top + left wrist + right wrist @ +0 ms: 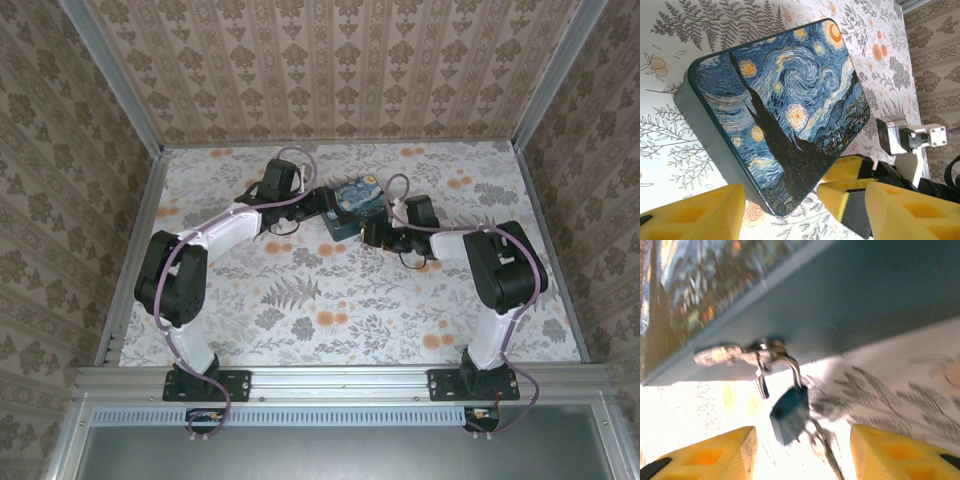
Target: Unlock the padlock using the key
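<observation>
Next, my right gripper grabs the padlock's body [791, 415] and pulls the shackle out of the hasp, because the padlock's open shackle still hooks through the hasp.
The padlock [790, 415], small with a dark body, hangs by its silvery shackle [792, 370] from the hasp on the side of the blue night-sky tin [865, 290]. The key [826, 452] trails from the padlock's underside, blurred, lying on the table. My right gripper [802, 462] is open, its yellow fingers [705, 455] on either side just short of the padlock and touching nothing. My left gripper [805, 212] is open above the tin. In the top view the left gripper [325, 203] and the right gripper [372, 235] meet at the tin [358, 200].
The tin lies on a floral tablecloth [330, 300] in the far middle of the table. Patterned walls [330, 60] close off the back and both sides. The right arm's yellow fingers [845, 172] and its wrist mount [900, 135] crowd the tin's right side.
</observation>
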### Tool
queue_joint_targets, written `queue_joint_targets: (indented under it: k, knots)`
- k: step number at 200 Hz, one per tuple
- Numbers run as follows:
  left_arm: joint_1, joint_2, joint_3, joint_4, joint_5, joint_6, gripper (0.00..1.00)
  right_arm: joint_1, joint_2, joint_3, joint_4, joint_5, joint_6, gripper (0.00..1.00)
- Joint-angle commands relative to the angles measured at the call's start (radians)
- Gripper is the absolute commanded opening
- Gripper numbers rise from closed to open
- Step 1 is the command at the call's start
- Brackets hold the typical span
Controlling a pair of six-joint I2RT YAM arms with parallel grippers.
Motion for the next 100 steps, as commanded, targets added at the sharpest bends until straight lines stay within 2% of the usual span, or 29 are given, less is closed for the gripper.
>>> queue_joint_targets:
  k: [1, 18, 45, 100]
  knots:
    - [0.0, -0.02, 0.039, -0.021, -0.015, 0.026, 0.65, -0.006, -0.079, -0.057, 0.02, 0.084, 0.049, 0.54]
    - [-0.001, -0.02, 0.041, -0.02, -0.018, 0.024, 0.65, -0.006, -0.131, -0.104, 0.049, 0.134, 0.078, 0.53]
    - [-0.005, -0.014, 0.047, -0.019, -0.021, 0.024, 0.65, 0.003, -0.171, -0.133, 0.08, 0.133, 0.107, 0.52]
    - [-0.029, 0.03, 0.114, -0.069, -0.041, 0.057, 0.65, 0.085, -0.088, -0.077, 0.103, 0.142, 0.123, 0.53]
